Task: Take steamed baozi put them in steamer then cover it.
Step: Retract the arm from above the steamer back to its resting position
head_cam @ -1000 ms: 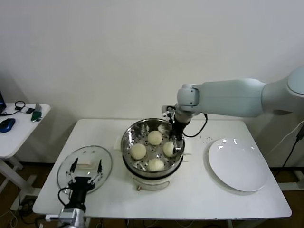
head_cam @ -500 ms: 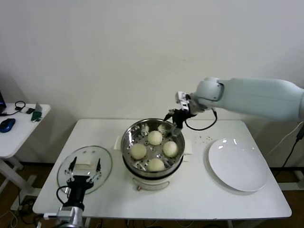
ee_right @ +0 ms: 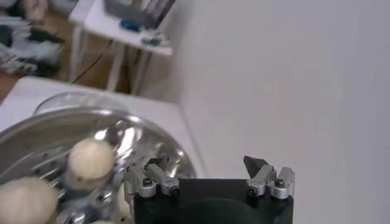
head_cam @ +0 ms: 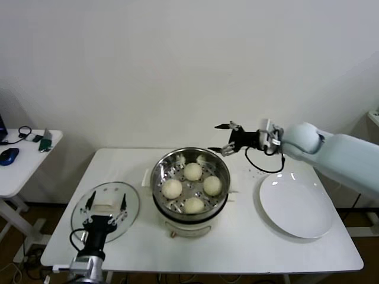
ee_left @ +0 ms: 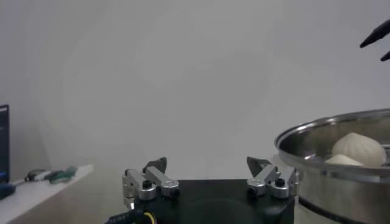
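The cream handle point(head_cam: 105, 209) on top of the glass cover is next for my left gripper, which should go there and close on it, so the cover can be lifted.
The steamer point(head_cam: 177, 158) stands mid-table, a shiny steel pot holding several cream baozi point(head_cam: 192, 171). Left of it the glass cover point(head_cam: 112, 189) lies flat on the table. My left gripper point(head_cam: 107, 204) hovers open well above the cover's near side, holding nothing. In the left wrist view its gripper point(ee_left: 207, 164) is open, with the steamer point(ee_left: 329, 143) and a baozi point(ee_left: 359, 148) farther off. My right gripper point(head_cam: 222, 138) is open and empty in the air, behind the steamer's far right rim. In the right wrist view that gripper point(ee_right: 204, 163) is open, with the steamer point(ee_right: 36, 131) and a baozi point(ee_right: 90, 159) below.
A bare white oval plate point(head_cam: 296, 204) lies on the right of the table. A small side table point(head_cam: 23, 160) with a mouse and cables stands to the left. The wall is close behind the table.
My right arm has lifted out of the steamer and swung back and to the right, its gripper staying open. The left gripper has hardly moved.
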You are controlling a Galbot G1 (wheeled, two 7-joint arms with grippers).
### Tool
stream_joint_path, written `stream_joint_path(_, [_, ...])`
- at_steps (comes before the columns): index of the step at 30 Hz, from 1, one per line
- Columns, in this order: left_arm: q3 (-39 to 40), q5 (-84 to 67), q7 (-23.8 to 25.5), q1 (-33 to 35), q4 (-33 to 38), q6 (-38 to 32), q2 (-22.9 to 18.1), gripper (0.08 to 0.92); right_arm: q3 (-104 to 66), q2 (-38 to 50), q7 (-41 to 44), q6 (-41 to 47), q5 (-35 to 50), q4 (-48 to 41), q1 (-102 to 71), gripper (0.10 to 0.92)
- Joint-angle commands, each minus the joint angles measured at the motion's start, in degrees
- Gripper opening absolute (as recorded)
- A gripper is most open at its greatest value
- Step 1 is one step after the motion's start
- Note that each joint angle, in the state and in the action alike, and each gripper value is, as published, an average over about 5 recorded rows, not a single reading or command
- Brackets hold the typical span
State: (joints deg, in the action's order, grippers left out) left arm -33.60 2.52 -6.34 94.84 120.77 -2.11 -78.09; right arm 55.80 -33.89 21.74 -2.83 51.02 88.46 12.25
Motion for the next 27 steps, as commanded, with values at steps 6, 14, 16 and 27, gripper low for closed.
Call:
stream_joint_path(6, [-1.8,22.1,2.6,0.3,1.3,3.8,0.9,0.823,-63.6,-0.1,-8.3,-5.4,-13.5,6.6,-60.4,0.823])
stream_joint_path(14, [-3.5,52.9,5.4,1.7,1.3,10.2,2.7,0.823,-78.0,-11.6,-12.5,-0.4,-17.6,11.2,-75.3,0.823])
stream_joint_path(16, [-3.8,62.3,7.0,2.2,1.1,11.8,3.4,0.823,-80.8,-13.9,-14.0,0.9,-16.6,11.8,-77.3,0.823])
stream_joint_path(27, [-1.2,84.6,5.6,-3.5,-11.0,12.8,5.8,0.823,-91.3,-21.4,-15.0,0.9,-15.7,13.3,-86.8,0.823])
